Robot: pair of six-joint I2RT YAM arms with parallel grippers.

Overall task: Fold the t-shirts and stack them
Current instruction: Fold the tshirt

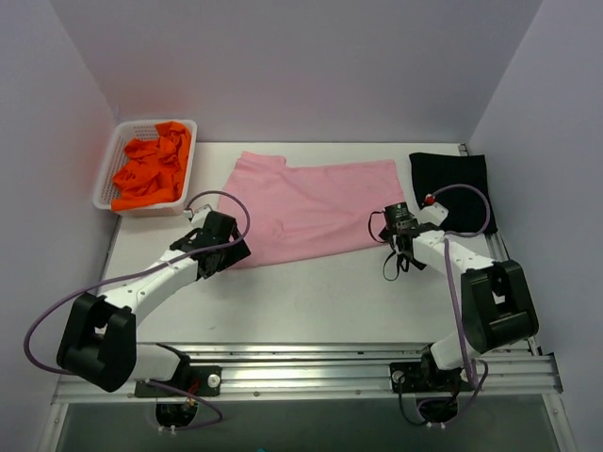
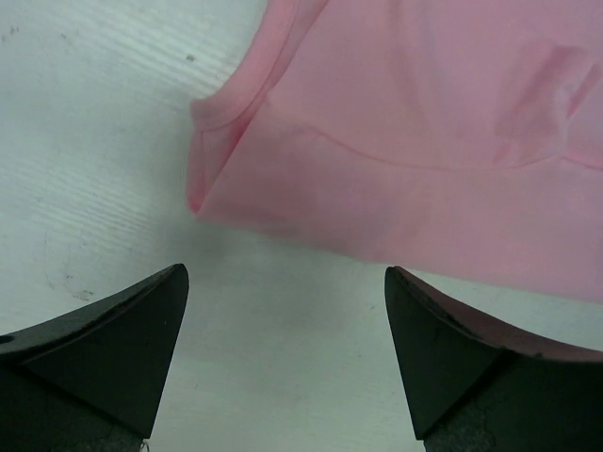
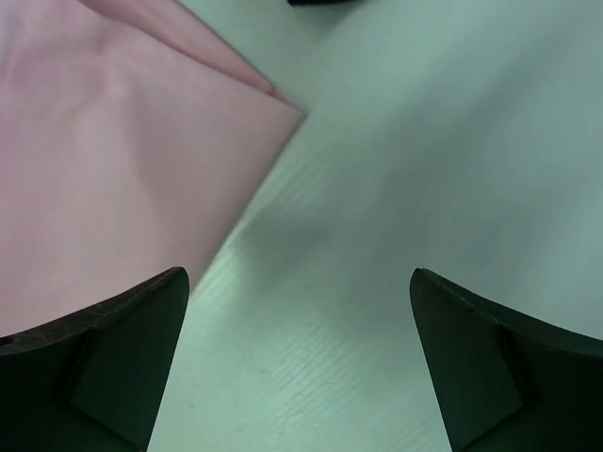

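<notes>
The pink t-shirt has a wrinkle behind its near edge, so the robot's right gripper will pinch that edge (image 1: 369,249) and pull it toward the robot alongside the left gripper.
A light pink t-shirt (image 1: 306,207) lies folded lengthwise across the middle of the table. My left gripper (image 1: 226,247) hovers at its near left corner, open and empty, with the pink hem (image 2: 396,132) just beyond its fingertips. My right gripper (image 1: 400,226) is open and empty over bare table by the shirt's near right corner (image 3: 122,160). A folded black t-shirt (image 1: 450,181) lies at the back right. Bright orange t-shirts (image 1: 151,171) are heaped in the basket.
A white lattice basket (image 1: 108,184) holds the orange heap at the back left. White walls close in the table on three sides. The near table (image 1: 311,301) in front of the pink shirt is bare white surface.
</notes>
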